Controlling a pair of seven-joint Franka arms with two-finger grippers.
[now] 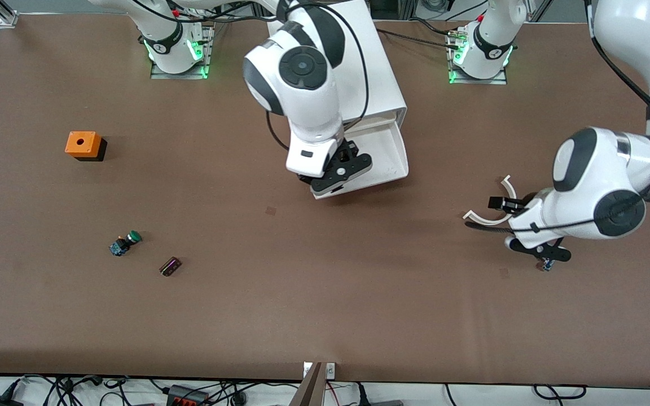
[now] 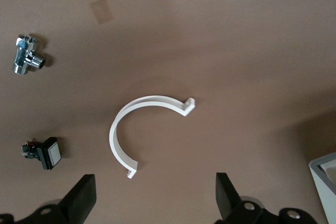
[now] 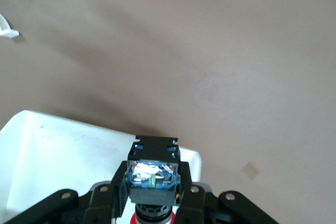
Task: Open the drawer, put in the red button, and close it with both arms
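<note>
The robot's right gripper should release the red button inside the white drawer tray (image 1: pixel 359 163) (image 3: pixel 94 179), close to the middle of the tray's front side.
The drawer (image 1: pixel 388 151) stands pulled out of the white cabinet (image 1: pixel 378 79), its tray toward the front camera. My right gripper (image 1: pixel 338 176) hangs over the tray's front corner, shut on the red button (image 3: pixel 153 179). The button's blue base points toward the wrist camera, and a sliver of its red cap shows between the fingers. In the right wrist view the drawer (image 3: pixel 58 161) lies just under the right gripper (image 3: pixel 152 195). The button itself is hidden in the front view. My left gripper (image 1: pixel 536 249) waits open near the left arm's end of the table, and in its own view the left gripper (image 2: pixel 155 195) holds nothing.
A white C-shaped clip (image 2: pixel 142 124) lies under the left gripper, with a chrome fitting (image 2: pixel 25 60) and a black square switch (image 2: pixel 44 153) beside it. Toward the right arm's end sit an orange box (image 1: pixel 83 145), a green-capped switch (image 1: pixel 126 242) and a small dark part (image 1: pixel 170 266).
</note>
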